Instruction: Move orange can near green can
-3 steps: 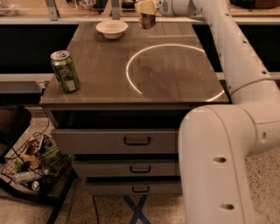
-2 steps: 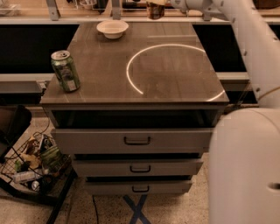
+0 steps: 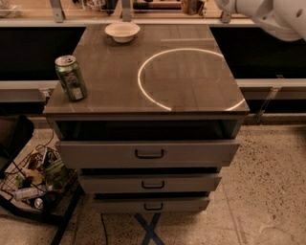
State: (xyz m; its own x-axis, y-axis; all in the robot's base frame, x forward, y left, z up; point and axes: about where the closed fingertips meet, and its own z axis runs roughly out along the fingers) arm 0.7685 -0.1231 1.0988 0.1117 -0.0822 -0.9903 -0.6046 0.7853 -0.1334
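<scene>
The gripper needs to release the orange can on the table [image 3: 124,91] between the green can and the ring of light.
The green can [image 3: 71,78] stands upright near the front left corner of the brown table top [image 3: 110,91]. The orange can [image 3: 190,6] shows only as a brown lower part at the top edge of the camera view, above the table's far right side. My gripper [image 3: 195,4] is there at the top edge, shut on the orange can and holding it off the table; most of the gripper is cut off by the frame. My white arm [image 3: 267,12] reaches in from the top right. The two cans are far apart.
A white bowl [image 3: 122,31] sits at the back of the table, left of centre. A bright ring of light [image 3: 186,79] lies on the right half. Drawers [image 3: 149,153] are below the top. A wire basket of litter [image 3: 36,179] stands on the floor at lower left.
My arm has lifted up and to the right; the orange can in the gripper has risen until it is nearly out of view. The green can and the bowl have not moved.
</scene>
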